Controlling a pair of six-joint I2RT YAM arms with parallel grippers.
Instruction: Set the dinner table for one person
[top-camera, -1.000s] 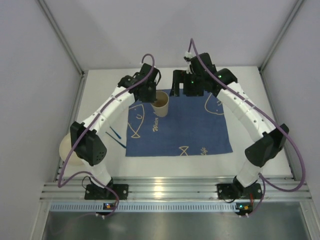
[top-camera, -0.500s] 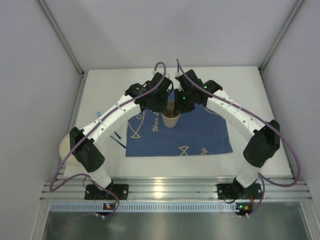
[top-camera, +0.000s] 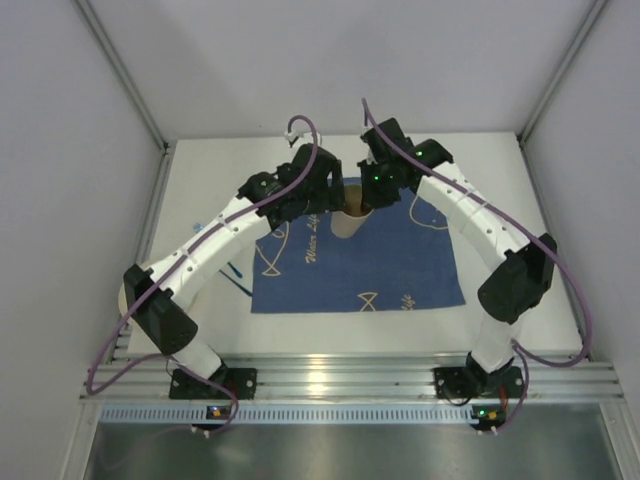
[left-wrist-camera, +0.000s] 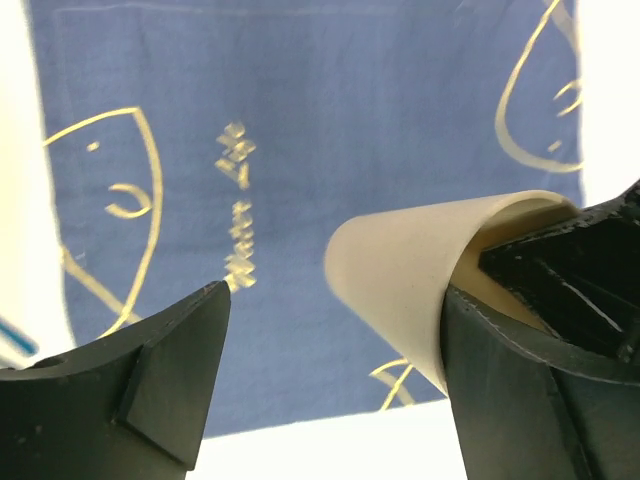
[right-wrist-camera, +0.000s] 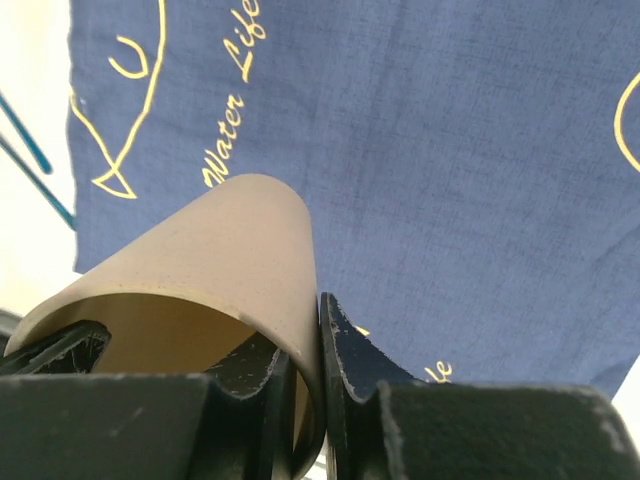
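Note:
The robot's right gripper will set the beige cup down on the placemat's back corner (top-camera: 415, 198) by the yellow fish outline.
A beige cup (top-camera: 347, 222) is held in the air above the dark blue fish-print placemat (top-camera: 360, 265) on the white dinner table (top-camera: 200, 190). My right gripper (top-camera: 372, 195) is shut on the cup's rim. In the right wrist view one finger is inside the cup (right-wrist-camera: 220, 250) and the other outside, pinching the wall, so the right gripper (right-wrist-camera: 318, 370) holds it. My left gripper (top-camera: 322, 195) is open beside the cup (left-wrist-camera: 400, 265). In the left wrist view its right finger (left-wrist-camera: 530, 390) is next to the cup wall and its left finger (left-wrist-camera: 160, 390) stands well apart.
A cream plate (top-camera: 127, 297) lies at the table's left edge, partly under my left arm. A blue fork and spoon (top-camera: 235, 275) lie on the table left of the placemat, and their handles also show in the right wrist view. White walls enclose the table.
My left gripper carried the cup right to my right gripper, in the air above the placemat, then opened and let go. My right gripper came in and shut on the rim.

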